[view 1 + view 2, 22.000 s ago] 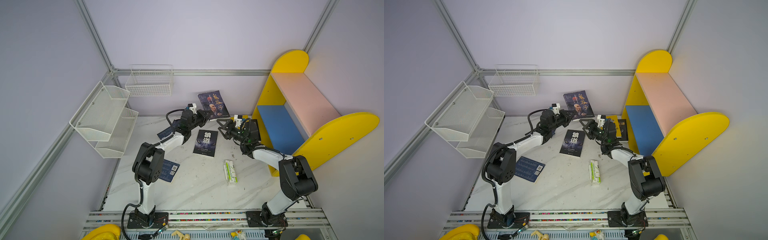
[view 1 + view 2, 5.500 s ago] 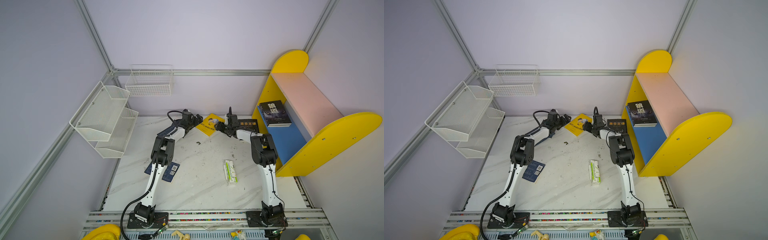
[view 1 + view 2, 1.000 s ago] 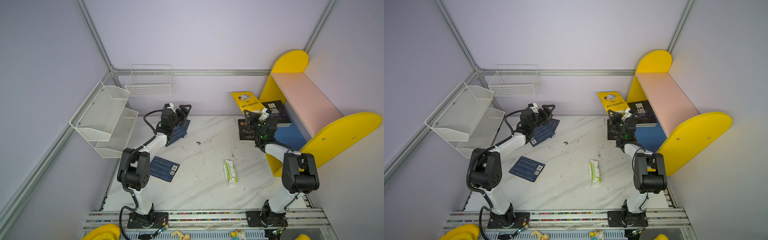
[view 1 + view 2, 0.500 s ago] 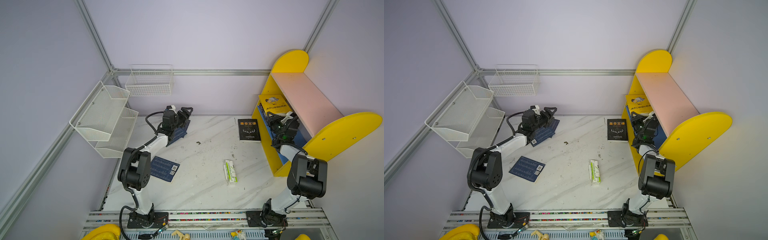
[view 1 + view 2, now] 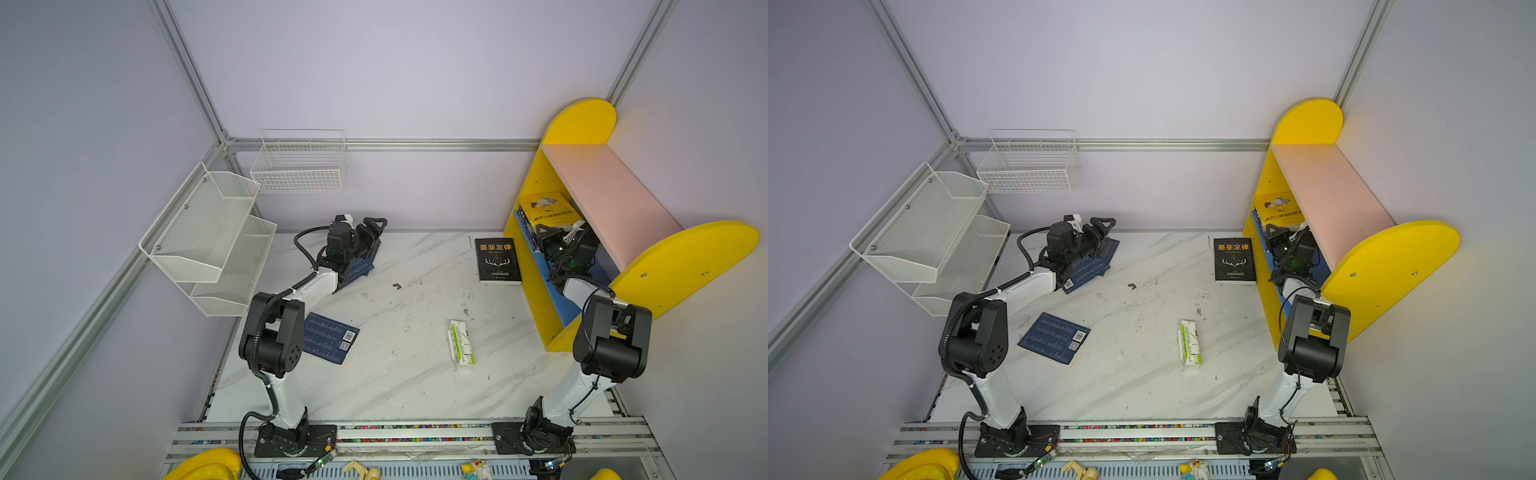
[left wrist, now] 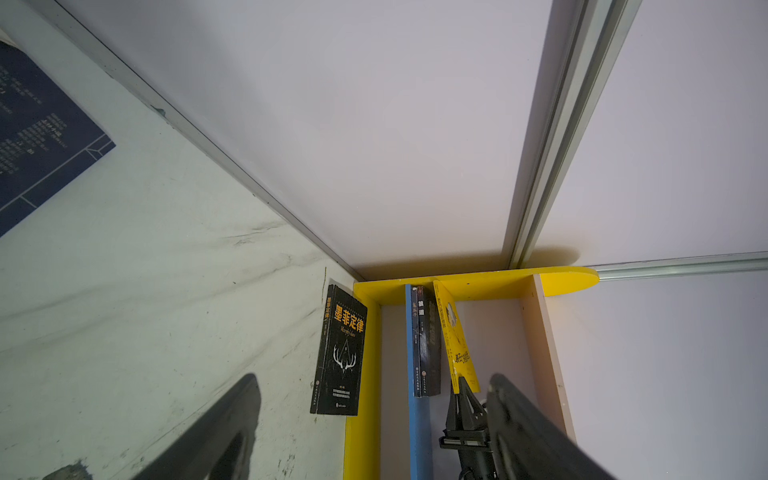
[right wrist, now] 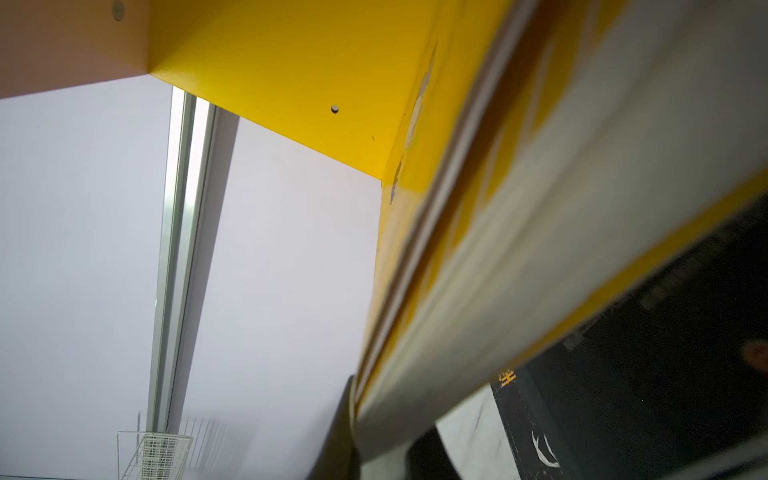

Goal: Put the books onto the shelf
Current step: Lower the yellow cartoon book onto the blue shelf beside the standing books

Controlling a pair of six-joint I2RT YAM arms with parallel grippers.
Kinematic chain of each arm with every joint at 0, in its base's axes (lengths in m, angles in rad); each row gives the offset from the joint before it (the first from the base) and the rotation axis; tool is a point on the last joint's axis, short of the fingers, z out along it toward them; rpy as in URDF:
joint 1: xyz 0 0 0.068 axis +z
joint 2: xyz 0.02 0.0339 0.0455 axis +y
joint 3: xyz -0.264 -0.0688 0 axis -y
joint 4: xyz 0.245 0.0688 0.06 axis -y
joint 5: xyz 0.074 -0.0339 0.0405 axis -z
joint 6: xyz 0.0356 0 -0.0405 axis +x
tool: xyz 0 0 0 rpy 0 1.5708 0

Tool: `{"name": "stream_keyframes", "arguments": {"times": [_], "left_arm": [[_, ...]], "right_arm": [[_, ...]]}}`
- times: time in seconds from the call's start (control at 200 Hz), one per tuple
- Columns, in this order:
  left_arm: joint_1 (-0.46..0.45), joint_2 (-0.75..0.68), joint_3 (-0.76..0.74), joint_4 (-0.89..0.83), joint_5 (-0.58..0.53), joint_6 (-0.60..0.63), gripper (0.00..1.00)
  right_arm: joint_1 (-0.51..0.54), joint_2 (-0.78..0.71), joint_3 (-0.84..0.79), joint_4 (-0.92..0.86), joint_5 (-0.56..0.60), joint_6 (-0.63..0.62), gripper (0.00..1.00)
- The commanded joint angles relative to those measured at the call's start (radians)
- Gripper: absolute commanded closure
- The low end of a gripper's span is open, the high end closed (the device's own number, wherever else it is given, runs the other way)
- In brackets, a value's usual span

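Note:
Next, my right gripper lets go of the bright yellow book on top of the two dark books (image 5: 551, 216) inside the shelf.
My right gripper (image 5: 545, 232) (image 7: 386, 436) is shut on the edge of the bright yellow book (image 5: 547, 210) (image 5: 1278, 210) (image 6: 457, 340). It holds that book tilted inside the shelf (image 5: 685, 257), between the pink board (image 5: 602, 195) and two dark books (image 6: 426, 345) that lie on the blue board (image 5: 561, 299). A black book (image 5: 497, 259) (image 5: 1234, 259) lies on the table beside the shelf. At the back left my left gripper (image 5: 374, 228) (image 6: 374, 415) hangs open over a navy book (image 5: 357, 268) (image 5: 1090, 266). Another navy book (image 5: 330, 338) lies by the left arm.
A green-and-white carton (image 5: 460, 345) lies on the marble table right of centre. A white mesh tiered rack (image 5: 208, 237) and a white wire basket (image 5: 299, 166) hang on the walls at the left and back.
My right gripper has carried the yellow book from above the table's back right into the shelf, over the dark books. The left arm has moved aside and opened its gripper.

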Motion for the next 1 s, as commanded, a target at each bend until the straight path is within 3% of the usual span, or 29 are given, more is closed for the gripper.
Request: {"name": "stream_keyframes", "arguments": {"times": [0.0,0.485,0.99], "left_arm": [[-0.001,-0.002,-0.014,0.05,0.015,-0.01,0.16],[-0.002,0.029,0.003,0.061,0.024,-0.035,0.16],[-0.002,0.028,-0.027,0.078,0.023,-0.059,0.16]], "right_arm": [[0.002,0.052,0.066,0.052,0.042,-0.026,0.97],[-0.001,-0.014,-0.027,0.047,0.124,-0.015,0.98],[-0.001,0.067,0.067,-0.048,0.057,0.001,0.94]]}}
